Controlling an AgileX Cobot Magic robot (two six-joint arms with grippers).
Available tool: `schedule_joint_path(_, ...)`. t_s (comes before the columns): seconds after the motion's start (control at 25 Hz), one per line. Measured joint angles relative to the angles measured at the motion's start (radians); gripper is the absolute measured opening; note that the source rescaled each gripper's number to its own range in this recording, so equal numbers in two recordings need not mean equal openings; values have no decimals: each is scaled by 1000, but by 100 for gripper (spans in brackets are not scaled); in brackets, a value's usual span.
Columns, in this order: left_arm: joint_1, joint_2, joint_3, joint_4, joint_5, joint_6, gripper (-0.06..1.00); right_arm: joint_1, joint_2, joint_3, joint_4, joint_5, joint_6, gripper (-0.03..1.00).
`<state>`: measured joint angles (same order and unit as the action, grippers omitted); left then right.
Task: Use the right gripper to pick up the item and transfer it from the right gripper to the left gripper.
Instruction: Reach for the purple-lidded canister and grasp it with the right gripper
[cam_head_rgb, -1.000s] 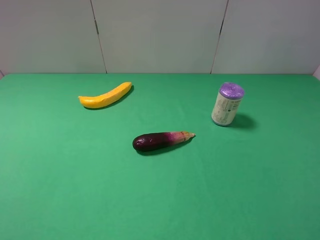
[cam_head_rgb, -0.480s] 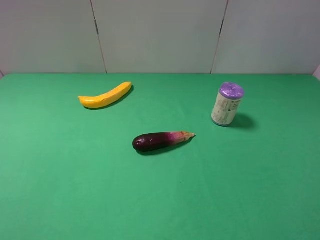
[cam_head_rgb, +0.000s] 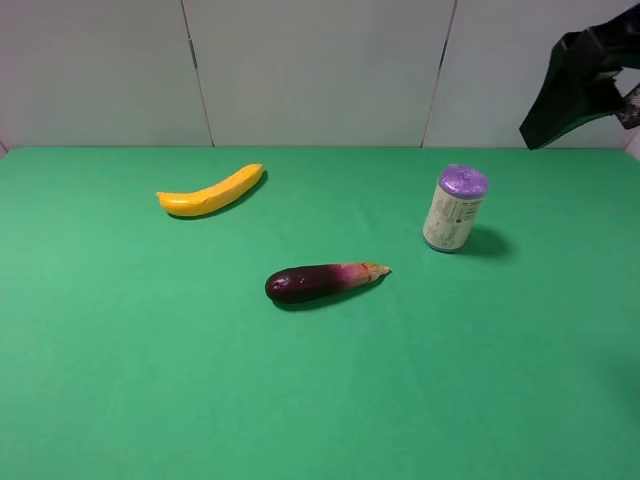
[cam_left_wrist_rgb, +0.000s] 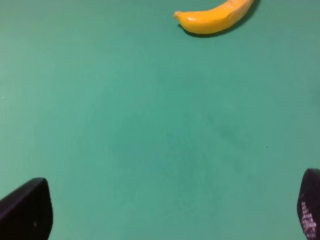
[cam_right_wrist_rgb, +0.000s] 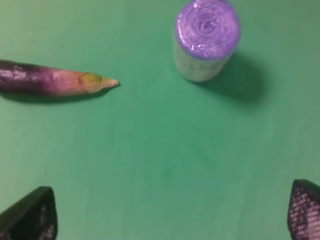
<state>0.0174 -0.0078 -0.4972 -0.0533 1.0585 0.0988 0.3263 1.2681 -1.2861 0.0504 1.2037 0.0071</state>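
I should move my right gripper to the can next and close it on the can's cream label (cam_head_rgb: 458, 206) (cam_right_wrist_rgb: 201, 63), just under the can's purple top.
The item, a small can (cam_head_rgb: 455, 210) with a purple top and a cream label, stands upright on the green table at the right. The right wrist view shows the can (cam_right_wrist_rgb: 206, 37) from above, well ahead of my right gripper (cam_right_wrist_rgb: 170, 216). That gripper's two black fingertips (cam_right_wrist_rgb: 32, 216) stand far apart with nothing between them. Part of the black right arm (cam_head_rgb: 583, 85) hangs above the table's far right, higher than the can. My left gripper (cam_left_wrist_rgb: 165, 210) is open and empty over bare green cloth; it does not show in the exterior high view.
A dark purple eggplant (cam_head_rgb: 322, 281) lies at the middle of the table, left of the can, and shows in the right wrist view (cam_right_wrist_rgb: 50, 80). A yellow banana (cam_head_rgb: 212, 191) lies at the back left and shows in the left wrist view (cam_left_wrist_rgb: 215, 17). Grey wall panels (cam_head_rgb: 320, 70) stand behind.
The black right arm has come into the exterior high view at the upper right. The can, eggplant and banana have not moved.
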Motion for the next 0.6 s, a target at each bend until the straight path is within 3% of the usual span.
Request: schedule_joint_path(0.6, 0, 0, 0, 0, 0, 0, 94, 0, 358, -177, -10, 9, 29, 100)
